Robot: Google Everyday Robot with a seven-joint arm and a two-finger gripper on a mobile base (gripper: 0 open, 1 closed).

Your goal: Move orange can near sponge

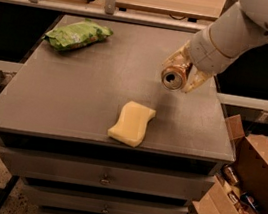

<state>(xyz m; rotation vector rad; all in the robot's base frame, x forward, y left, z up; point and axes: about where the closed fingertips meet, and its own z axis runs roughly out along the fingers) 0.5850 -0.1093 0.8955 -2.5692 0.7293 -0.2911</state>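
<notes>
Next, my gripper releases the orange can close against the sponge's side that faces the cardboard box [163, 133].
My gripper [181, 72] comes in from the upper right and is shut on the orange can [173, 76], which lies tilted in the fingers with its silver top facing the camera. The can is held a little above the grey table [75, 94], over its right half. The sponge [132, 123], a pale yellow foam block with wavy sides, lies flat near the table's front edge, below and to the left of the can and apart from it.
A green snack bag [77, 34] lies at the table's back left. An open cardboard box [241, 197] with several cans stands on the floor to the right. Drawers sit under the tabletop. A shelf runs behind the table.
</notes>
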